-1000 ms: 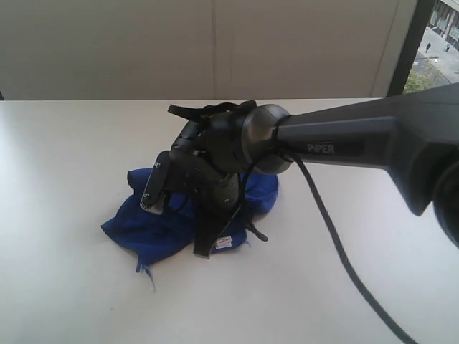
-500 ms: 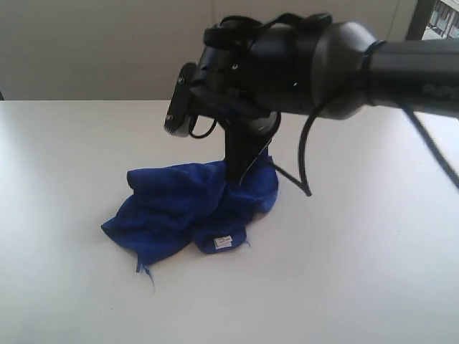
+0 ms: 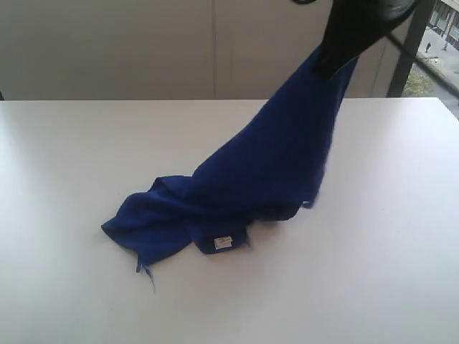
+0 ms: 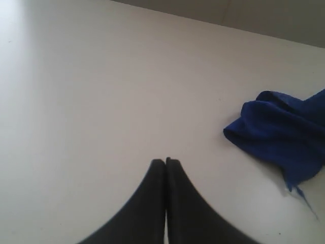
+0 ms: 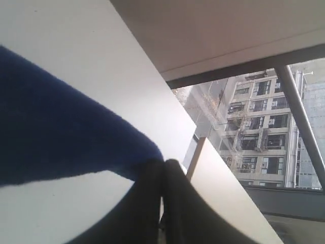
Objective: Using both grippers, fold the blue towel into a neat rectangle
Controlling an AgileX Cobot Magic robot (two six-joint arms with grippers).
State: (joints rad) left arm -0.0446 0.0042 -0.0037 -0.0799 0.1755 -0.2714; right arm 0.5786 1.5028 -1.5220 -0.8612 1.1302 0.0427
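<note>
The robot's right gripper should release the blue towel's corner, now held high in the air, on the bare white table (image 3: 398,208) between the heap and the window side.
The blue towel (image 3: 258,172) stretches up from a crumpled heap on the white table (image 3: 64,287) to the top right of the exterior view, where my right gripper (image 3: 331,66) holds one corner high in the air. Its small white label (image 3: 223,242) lies at the heap's near edge. In the right wrist view the right gripper (image 5: 163,161) is shut on the blue towel (image 5: 56,132), which drapes away from the tips. My left gripper (image 4: 166,161) is shut and empty above bare table, apart from the blue towel (image 4: 284,134). The left gripper is out of the exterior view.
A beige wall (image 3: 179,43) runs behind the table's far edge. A dark window frame (image 3: 405,50) stands at the far right, with buildings (image 5: 259,137) outside. A loose blue thread (image 3: 147,272) trails from the heap toward the front.
My right gripper has risen from the heap up and to the right, pulling a corner of the towel with it; the cloth now hangs stretched instead of bunched.
</note>
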